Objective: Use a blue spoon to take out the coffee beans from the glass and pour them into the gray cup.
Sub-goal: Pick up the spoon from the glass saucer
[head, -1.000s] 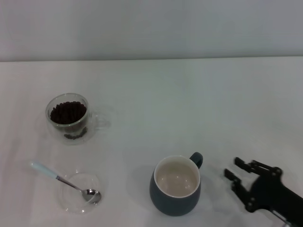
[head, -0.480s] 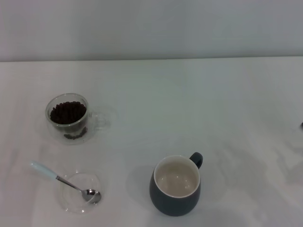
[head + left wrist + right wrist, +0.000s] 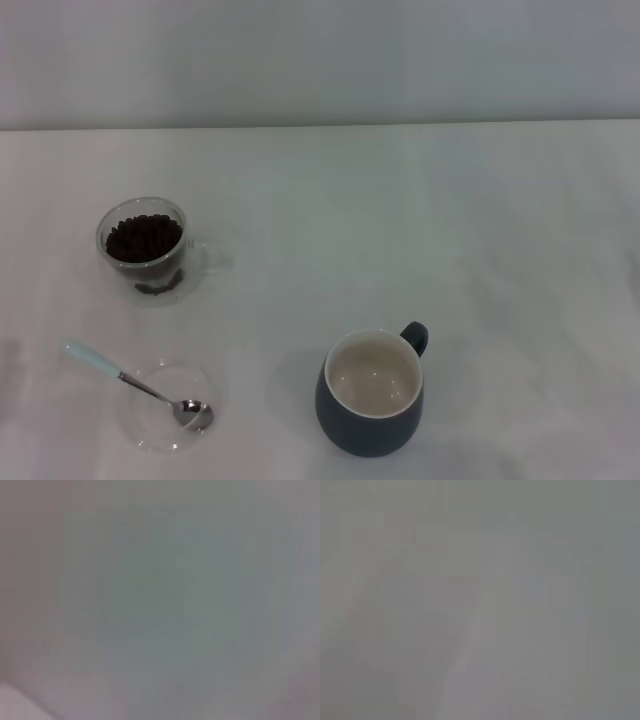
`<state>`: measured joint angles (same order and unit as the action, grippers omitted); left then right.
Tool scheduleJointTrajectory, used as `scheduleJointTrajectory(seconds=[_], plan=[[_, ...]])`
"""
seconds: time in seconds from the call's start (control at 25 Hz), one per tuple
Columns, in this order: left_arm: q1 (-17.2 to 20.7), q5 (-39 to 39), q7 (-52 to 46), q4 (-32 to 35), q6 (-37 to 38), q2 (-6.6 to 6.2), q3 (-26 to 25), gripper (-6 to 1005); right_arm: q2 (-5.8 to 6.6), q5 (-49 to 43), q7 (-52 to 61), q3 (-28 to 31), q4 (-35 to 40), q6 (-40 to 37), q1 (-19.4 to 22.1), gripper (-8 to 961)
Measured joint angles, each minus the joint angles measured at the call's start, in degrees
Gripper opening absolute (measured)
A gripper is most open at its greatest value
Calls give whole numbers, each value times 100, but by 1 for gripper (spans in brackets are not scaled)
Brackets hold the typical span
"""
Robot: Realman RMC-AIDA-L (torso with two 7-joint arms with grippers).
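Next, I close my left gripper on the loose end of the handle (image 3: 81,354) of the blue spoon, which pokes out past the clear glass dish.
The glass (image 3: 146,248) stands at the left of the white table, filled with dark coffee beans (image 3: 144,238), its clear handle pointing right. Nearer me, the blue spoon (image 3: 135,385) lies with its metal bowl resting in a flat clear glass dish (image 3: 168,407) and its pale handle pointing up-left. The gray cup (image 3: 371,392) stands at the front centre, cream inside, nothing in it, handle to the upper right. Neither gripper shows in the head view. Both wrist views show only a plain grey blur.
The white table (image 3: 420,230) runs back to a pale wall. Nothing else stands on it besides the glass, dish and cup.
The right gripper, seen at the front right one second ago, has left the head view. The glass, spoon, dish and cup have not moved.
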<state>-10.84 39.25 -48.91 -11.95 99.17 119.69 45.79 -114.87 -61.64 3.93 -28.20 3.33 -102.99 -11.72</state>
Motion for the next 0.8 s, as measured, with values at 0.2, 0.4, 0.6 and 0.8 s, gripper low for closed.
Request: scheduleJointTrajectory(seconds=[0.2,0.4,0.6,0.8], plan=[[-16,457,-1326,-5,-147,-15,132,622,-3,62,2,0,54,273,-220,348],[119,466,-2403,-9,-365,-11,415,621,-2,87,2,0,161,431,-291,348],[227,471,-2995,-19,-748,-8,483,621,1,93,2,-2,256,536,-311,348],[13,480,-3369,36,-1161,-25,906,621,-2,77,2,-58,270,574,-325,348]])
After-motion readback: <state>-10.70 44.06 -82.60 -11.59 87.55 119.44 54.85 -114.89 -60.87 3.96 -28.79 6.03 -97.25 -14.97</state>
